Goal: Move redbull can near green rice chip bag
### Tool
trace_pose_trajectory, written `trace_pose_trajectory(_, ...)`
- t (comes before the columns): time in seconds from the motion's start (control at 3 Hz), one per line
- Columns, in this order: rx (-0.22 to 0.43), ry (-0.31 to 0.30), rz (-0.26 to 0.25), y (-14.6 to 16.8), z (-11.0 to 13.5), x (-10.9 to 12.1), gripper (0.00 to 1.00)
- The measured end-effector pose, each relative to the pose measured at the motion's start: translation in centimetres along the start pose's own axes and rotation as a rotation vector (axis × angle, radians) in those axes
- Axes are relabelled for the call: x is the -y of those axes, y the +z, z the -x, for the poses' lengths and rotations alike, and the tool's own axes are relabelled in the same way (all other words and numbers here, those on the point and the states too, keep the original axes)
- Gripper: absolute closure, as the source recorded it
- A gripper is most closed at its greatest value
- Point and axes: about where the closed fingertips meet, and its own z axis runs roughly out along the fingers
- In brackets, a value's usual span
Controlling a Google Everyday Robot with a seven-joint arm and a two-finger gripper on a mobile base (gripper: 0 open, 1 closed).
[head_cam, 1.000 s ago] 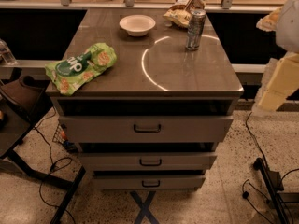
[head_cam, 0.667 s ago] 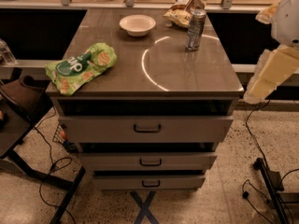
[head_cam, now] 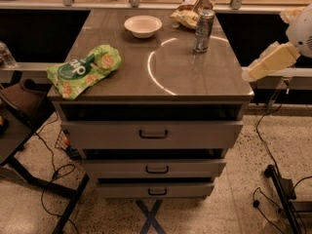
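The robot's gripper will move next to the upper half of the redbull can (head_cam: 204, 23), near the tan-and-brown snack bag, and close there.
The redbull can (head_cam: 204, 30) stands upright at the back right of the table top, slim and silver-grey. The green rice chip bag (head_cam: 84, 70) lies at the table's front left corner, bright green and wrinkled. They are far apart, on opposite sides of the top. Only the cream-coloured fingers and white body of my open gripper show at the right, off the table's right edge and to the right of the can. My gripper itself shows in the camera view.
A white bowl (head_cam: 143, 26) sits at the back middle. A tan-and-brown snack bag (head_cam: 191, 9) lies behind the can. The table (head_cam: 195, 77) has three drawers below. A dark chair (head_cam: 19, 101) stands at the left, and cables lie on the floor.
The cream gripper finger has swung left, its lower end now close to the table's right edge. The can, bags and bowl have not moved.
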Motion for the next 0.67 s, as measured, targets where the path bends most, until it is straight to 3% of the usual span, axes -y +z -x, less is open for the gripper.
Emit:
trace_pose_trajectory(0.33, 0.179, 0.066, -0.091, 1.1, 0.9, 2.9, 0.0)
trace_pose_trajectory(0.67, 0.23, 0.079, -0.17, 0.7, 2.1, 4.9, 0.0)
